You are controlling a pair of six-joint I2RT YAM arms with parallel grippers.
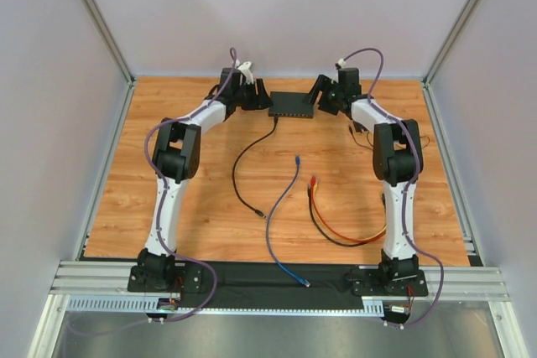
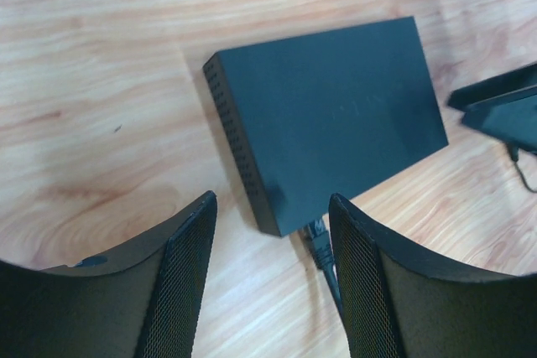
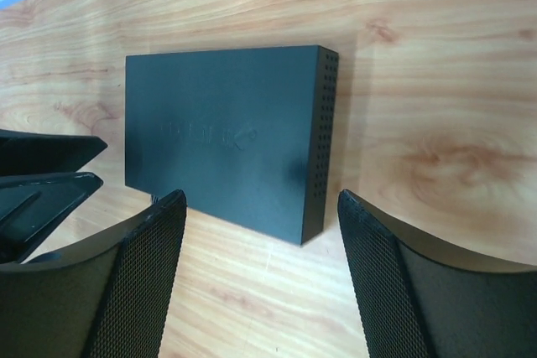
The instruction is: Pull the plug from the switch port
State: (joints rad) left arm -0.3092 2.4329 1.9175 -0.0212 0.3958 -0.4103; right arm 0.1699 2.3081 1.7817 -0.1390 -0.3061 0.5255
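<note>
My right gripper will move to grip the plug [image 1: 275, 120] while my left gripper steadies the switch, because my right gripper is at the switch's end away from the plug.
The switch [image 1: 292, 105] is a flat black box at the far middle of the table; it also shows in the left wrist view [image 2: 331, 111] and the right wrist view [image 3: 222, 132]. A black plug [image 2: 316, 239] sits in a port at the switch's near left corner, and its black cable [image 1: 242, 169] runs toward the front. My left gripper [image 1: 257, 94] is open beside the switch's left end, its jaws short of that corner and the plug [image 2: 273, 241], with nothing between them. My right gripper [image 1: 320, 95] is open at the switch's right end [image 3: 262, 224], empty.
A blue cable [image 1: 281, 215], a red-orange cable [image 1: 336, 228] and a black cable lie loose on the wooden table [image 1: 201, 207]. A thin dark wire [image 1: 362, 136] lies by the right arm. Grey walls enclose the table on three sides.
</note>
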